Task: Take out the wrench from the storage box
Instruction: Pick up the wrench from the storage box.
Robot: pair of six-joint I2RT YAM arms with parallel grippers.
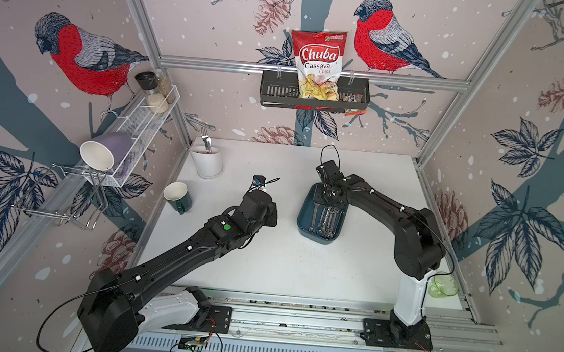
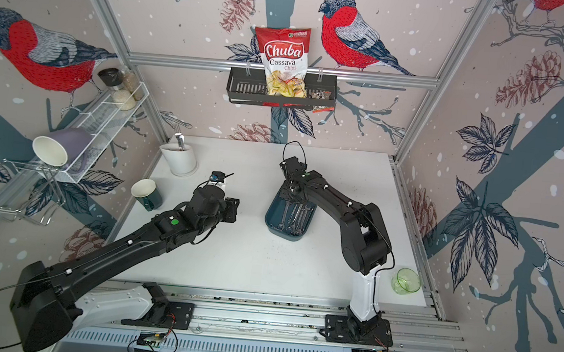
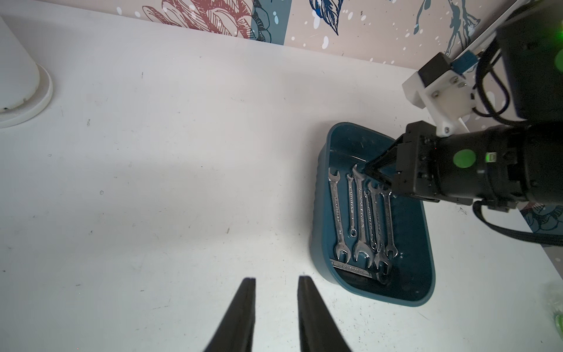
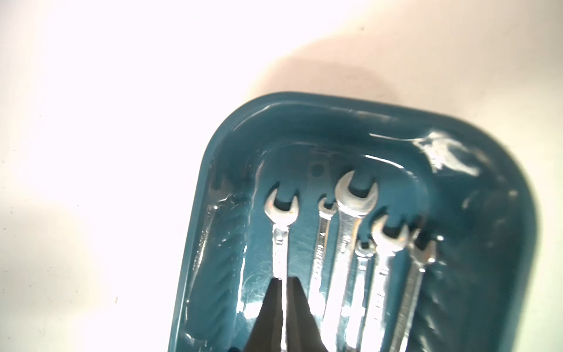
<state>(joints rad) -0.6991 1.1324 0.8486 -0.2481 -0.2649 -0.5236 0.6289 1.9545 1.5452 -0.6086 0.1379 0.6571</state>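
The fingers of my right gripper are closed above the outermost wrench lying flat in the storage box, so I should open them, reach lower and grasp that wrench's handle (image 3: 336, 198).
The dark teal storage box (image 1: 304, 218) (image 2: 270, 218) sits right of the table's middle and holds several silver wrenches lying side by side. My right gripper (image 4: 285, 279) reaches down into the box's far end. Its fingers are nearly shut and empty above the shaft of the outermost wrench (image 4: 280, 243), near the wrench's open head. The left wrist view shows that wrench (image 3: 336, 210) at the row's edge, the box (image 3: 411, 259), and the right gripper (image 3: 373, 175) over the heads. My left gripper (image 3: 275, 279) hovers open and empty above bare table, left of the box.
A dark teal mug (image 1: 178, 197) and a white utensil holder (image 1: 207, 161) stand at the table's left. A green drinking glass lies at the front right corner. A black wall basket (image 1: 278, 93) with a chips bag hangs at the back.
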